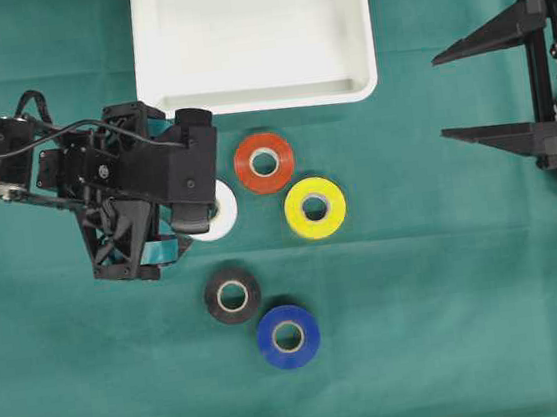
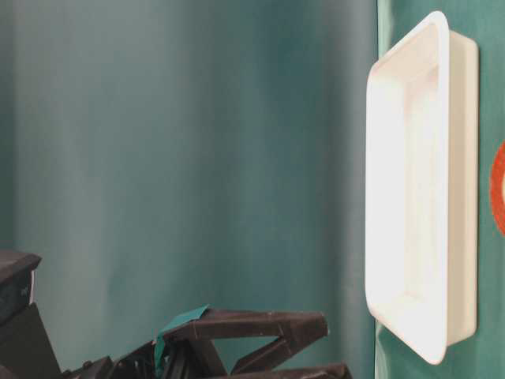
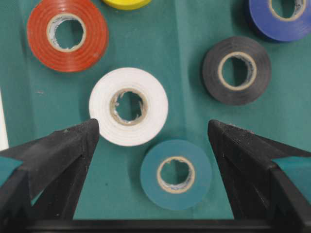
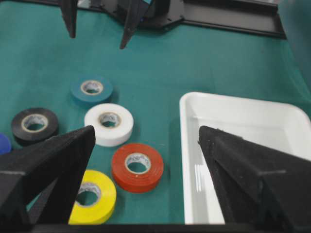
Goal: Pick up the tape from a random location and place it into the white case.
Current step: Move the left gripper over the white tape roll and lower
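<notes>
My left gripper will grip the side of the white tape roll (image 1: 215, 234) (image 3: 156, 104) that faces the black roll, with one finger in the white tape roll's hole.
The white case (image 1: 261, 101) lies empty at the back middle of the green cloth; it also shows in the right wrist view (image 4: 187, 160). My left gripper (image 3: 153, 124) is open, pointing down above a teal tape roll (image 3: 176, 174) and a white tape roll (image 3: 129, 106), touching neither. Red (image 1: 263, 162), yellow (image 1: 315, 207), black (image 1: 232, 295) and blue (image 1: 287, 336) rolls lie flat nearby. In the overhead view my left arm hides the teal roll. My right gripper (image 1: 439, 97) is open and empty at the right edge.
The rolls lie close together in front of the case. Bare green cloth (image 1: 447, 270) spreads to the right and front. The table-level view shows the case's rim (image 2: 442, 174) and part of my left arm (image 2: 260, 332).
</notes>
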